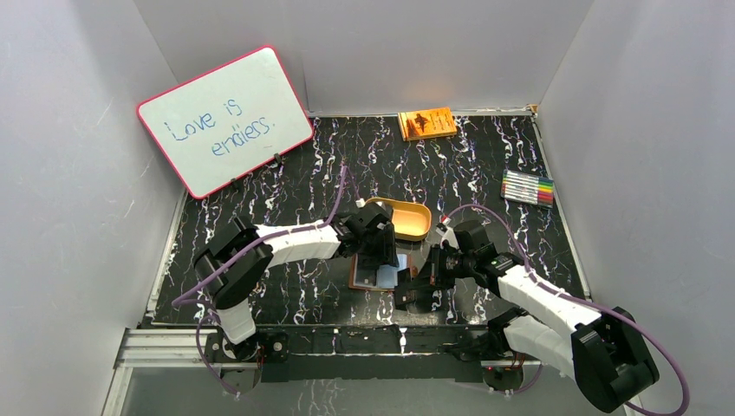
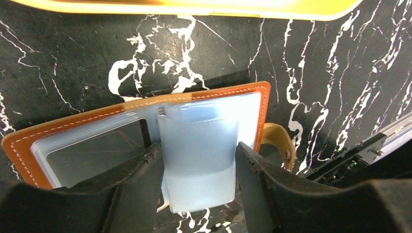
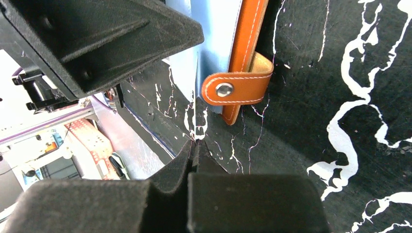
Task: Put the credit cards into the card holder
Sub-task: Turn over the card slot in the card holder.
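Note:
The clear sleeve is bending up between the fingers of my left gripper, so I need to open them, let the sleeve flatten and pinch it closer to the card holder's fold (image 2: 153, 127).
The brown leather card holder (image 2: 73, 127) lies open on the black marbled table, inner clear sleeves up, and a dark credit card (image 2: 92, 155) shows inside its left sleeve. An empty clear sleeve (image 2: 199, 150) stands raised on the holder's right side. My left gripper (image 2: 199, 182) has a finger pressed against each long side of this sleeve. My right gripper (image 3: 194, 145) is shut on a thin dark card, low over the table just short of the holder's snap strap (image 3: 233, 88). From above, both grippers (image 1: 381, 260) (image 1: 407, 290) meet at the holder (image 1: 368, 279).
A tan oval tray (image 1: 407, 217) sits directly behind the holder. An orange book (image 1: 426, 123) lies at the back, a marker set (image 1: 527, 187) at the right, and a whiteboard (image 1: 224, 120) leans at the back left. The table's front rail runs close in front of the grippers.

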Tool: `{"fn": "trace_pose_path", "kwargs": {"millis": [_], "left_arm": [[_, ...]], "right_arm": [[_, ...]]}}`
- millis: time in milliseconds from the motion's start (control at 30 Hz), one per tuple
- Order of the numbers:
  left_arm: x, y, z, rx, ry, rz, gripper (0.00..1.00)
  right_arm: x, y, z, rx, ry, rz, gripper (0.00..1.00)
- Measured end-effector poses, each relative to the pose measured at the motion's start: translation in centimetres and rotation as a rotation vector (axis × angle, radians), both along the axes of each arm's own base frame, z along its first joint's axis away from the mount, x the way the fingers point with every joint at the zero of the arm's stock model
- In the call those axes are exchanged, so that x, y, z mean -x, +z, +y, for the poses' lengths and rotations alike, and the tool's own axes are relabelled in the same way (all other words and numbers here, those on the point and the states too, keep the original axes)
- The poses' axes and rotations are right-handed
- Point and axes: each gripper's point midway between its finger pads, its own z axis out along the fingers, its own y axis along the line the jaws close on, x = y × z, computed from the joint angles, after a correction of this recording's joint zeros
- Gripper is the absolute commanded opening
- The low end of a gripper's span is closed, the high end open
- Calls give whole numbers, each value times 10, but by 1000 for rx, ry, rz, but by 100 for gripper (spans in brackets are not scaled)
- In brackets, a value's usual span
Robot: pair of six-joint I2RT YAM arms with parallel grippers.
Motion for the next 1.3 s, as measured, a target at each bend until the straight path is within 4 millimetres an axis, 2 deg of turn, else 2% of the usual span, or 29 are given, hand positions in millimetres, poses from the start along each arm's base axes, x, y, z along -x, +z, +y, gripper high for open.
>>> {"fn": "trace_pose_path", "kwargs": {"millis": [200,633,833,1000,1300], "left_arm": [[1,-4,4,-13,4,3,36],[1,-5,7,-19,19,-6,36],[4,-4,11,-13,29,-1,37],[8,-3,17,-15,35,5,29],[9,-4,18,-17,42,11,16]], "right_arm": [[0,0,0,0,0,0,0],[10,3,-9,28,14,-20,0],[13,9,-5,-10,35,-15,0],[9,16,5,-70,44,-7,0],[8,8,9,-74,52,31,0]]}}
